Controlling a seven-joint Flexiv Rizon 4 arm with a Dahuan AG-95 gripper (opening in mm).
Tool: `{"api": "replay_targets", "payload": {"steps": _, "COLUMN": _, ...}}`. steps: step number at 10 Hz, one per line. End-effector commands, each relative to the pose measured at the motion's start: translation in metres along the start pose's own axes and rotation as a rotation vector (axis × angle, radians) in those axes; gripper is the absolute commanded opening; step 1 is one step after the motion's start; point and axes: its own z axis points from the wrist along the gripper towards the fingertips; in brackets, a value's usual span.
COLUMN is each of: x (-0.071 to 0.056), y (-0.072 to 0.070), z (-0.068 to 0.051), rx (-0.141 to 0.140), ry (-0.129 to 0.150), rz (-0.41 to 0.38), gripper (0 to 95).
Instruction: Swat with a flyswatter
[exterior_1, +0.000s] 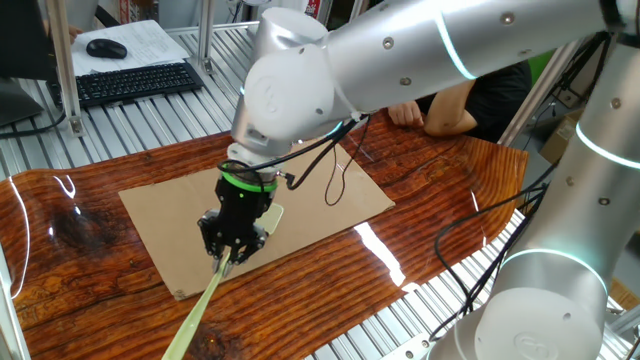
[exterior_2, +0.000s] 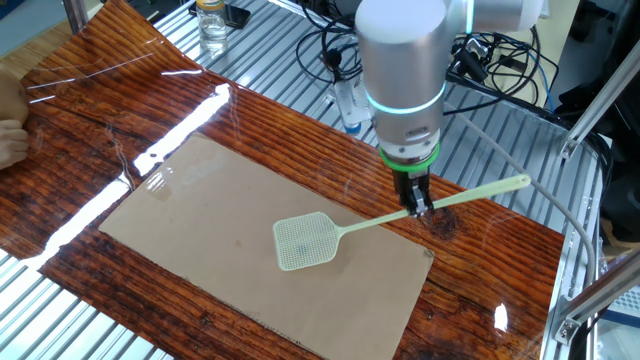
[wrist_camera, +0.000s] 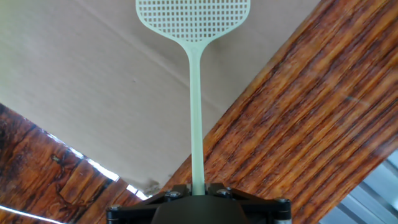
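Observation:
The robot's gripper needs to release the flyswatter across the cardboard sheet's near edge (exterior_1: 221, 280) (wrist_camera: 196, 149), with the flyswatter's handle end over the wooden table.
The pale yellow-green flyswatter (exterior_2: 340, 232) lies low over the cardboard sheet (exterior_2: 200, 230), its mesh head (exterior_2: 304, 241) over the sheet's middle and its handle end (exterior_2: 510, 185) sticking out past the sheet over the wooden table. My gripper (exterior_2: 417, 207) is shut on the handle about midway along it, near the sheet's edge. In the hand view the handle (wrist_camera: 197, 112) runs straight up from my gripper (wrist_camera: 198, 188) to the mesh head (wrist_camera: 193, 18) on the cardboard. In one fixed view my gripper (exterior_1: 228, 250) holds the handle (exterior_1: 205, 305), and the head is partly hidden behind it.
The wooden table (exterior_2: 480, 260) sits on a slatted metal bench. A bottle (exterior_2: 211, 22) and cables (exterior_2: 500, 70) lie at the far side. A keyboard (exterior_1: 125, 82) and mouse (exterior_1: 106, 48) sit beyond the table. A person's arm (exterior_1: 440, 112) rests at the table's edge.

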Motion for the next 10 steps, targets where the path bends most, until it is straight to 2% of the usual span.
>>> {"api": "replay_targets", "payload": {"steps": 1, "x": 0.001, "y": -0.003, "z": -0.007, "rx": -0.017, "ry": 0.025, "rz": -0.007, "gripper": 0.0}}
{"api": "replay_targets", "payload": {"steps": 4, "x": 0.000, "y": -0.001, "z": 0.001, "rx": -0.017, "ry": 0.029, "rz": -0.006, "gripper": 0.0}}
{"api": "replay_targets", "payload": {"steps": 5, "x": -0.001, "y": 0.001, "z": 0.011, "rx": -0.016, "ry": 0.025, "rz": -0.007, "gripper": 0.0}}
{"api": "replay_targets", "payload": {"steps": 8, "x": -0.005, "y": 0.006, "z": 0.026, "rx": -0.013, "ry": 0.021, "rz": -0.008, "gripper": 0.0}}
{"api": "replay_targets", "payload": {"steps": 10, "x": -0.006, "y": 0.007, "z": 0.030, "rx": -0.014, "ry": 0.022, "rz": -0.013, "gripper": 0.0}}
